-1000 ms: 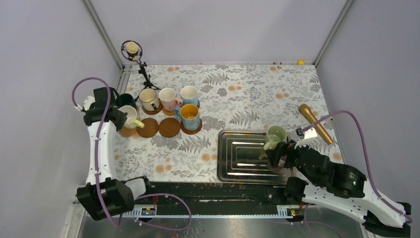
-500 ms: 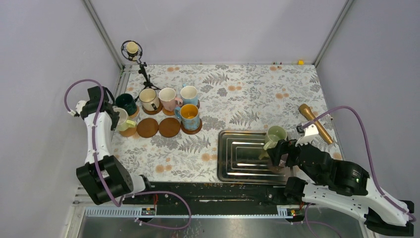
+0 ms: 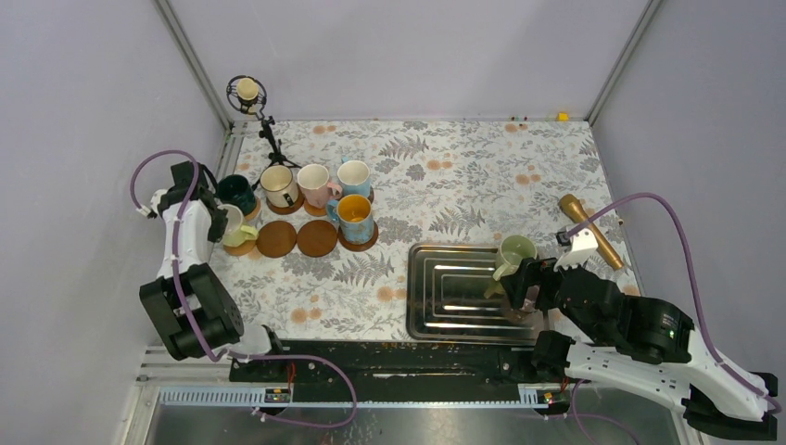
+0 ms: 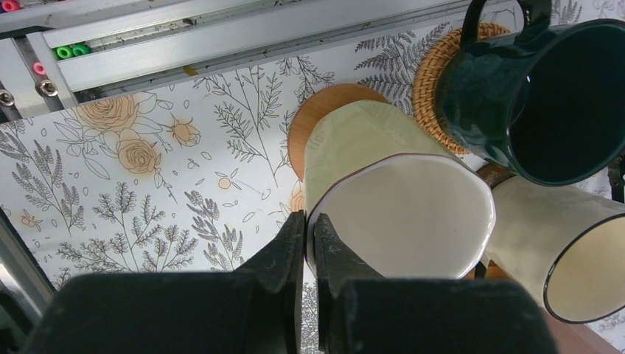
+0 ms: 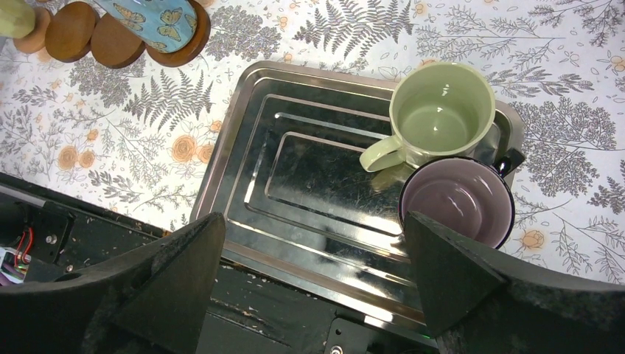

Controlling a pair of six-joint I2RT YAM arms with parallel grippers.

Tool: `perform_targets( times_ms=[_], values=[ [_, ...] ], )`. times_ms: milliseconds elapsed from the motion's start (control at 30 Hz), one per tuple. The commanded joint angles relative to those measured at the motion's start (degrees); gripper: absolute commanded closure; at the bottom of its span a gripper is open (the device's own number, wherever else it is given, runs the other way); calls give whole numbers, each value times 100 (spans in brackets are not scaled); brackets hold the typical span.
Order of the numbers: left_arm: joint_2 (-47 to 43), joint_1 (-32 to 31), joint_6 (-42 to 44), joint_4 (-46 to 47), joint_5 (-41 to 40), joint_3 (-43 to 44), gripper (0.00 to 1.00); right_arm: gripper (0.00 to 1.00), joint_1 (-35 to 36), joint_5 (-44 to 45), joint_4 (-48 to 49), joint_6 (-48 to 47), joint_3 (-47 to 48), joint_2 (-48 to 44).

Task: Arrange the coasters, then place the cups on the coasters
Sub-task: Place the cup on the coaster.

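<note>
My left gripper needs to carry the pale green cup. It will set the cup down on the brown coaster [image 3: 239, 239] [image 4: 357, 175] closest to the dark green cup.
My left gripper [image 4: 309, 230] is shut on the rim of a pale green cup [image 4: 402, 214], one finger inside and one outside. The cup tilts over a brown coaster [image 4: 324, 118] at the left end of the near row [image 3: 243, 247]. Beside it stand a dark green cup [image 4: 531, 88] on a woven coaster [image 4: 435, 81] and a beige cup [image 4: 567, 251]. Pink [image 3: 313, 184], light blue [image 3: 354, 176] and butterfly-patterned [image 3: 355, 216] cups sit on coasters. Two coasters [image 3: 276, 238] [image 3: 317, 238] lie bare. My right gripper [image 5: 313, 228] hangs open above the tray, near a pale green cup [image 5: 442, 110] and a mauve cup [image 5: 457, 199].
The steel tray [image 3: 445, 292] lies at the near right. A microphone on a small stand [image 3: 248, 93] is at the back left corner, close behind the cups. A shiny gold cylinder [image 3: 589, 232] with a wider head lies right of the tray. Frame rails border the left edge [image 4: 147, 51].
The left arm has swung back toward the left wall, carrying the pale green cup slightly left and nearer over the end coaster. The right arm has barely moved.
</note>
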Motion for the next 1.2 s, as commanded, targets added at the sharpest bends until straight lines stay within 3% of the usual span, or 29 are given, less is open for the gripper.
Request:
perform_targets(
  times_ms=[0, 633, 1167],
  values=[
    [51, 40, -192, 380, 37, 279, 100, 1, 14, 142, -71, 182, 108, 9],
    [313, 40, -323, -339, -32, 808, 100, 0, 16, 198, -131, 224, 86, -61],
    [1123, 40, -182, -893, 84, 1484, 100, 0, 13, 179, -117, 252, 134, 31]
  ],
)
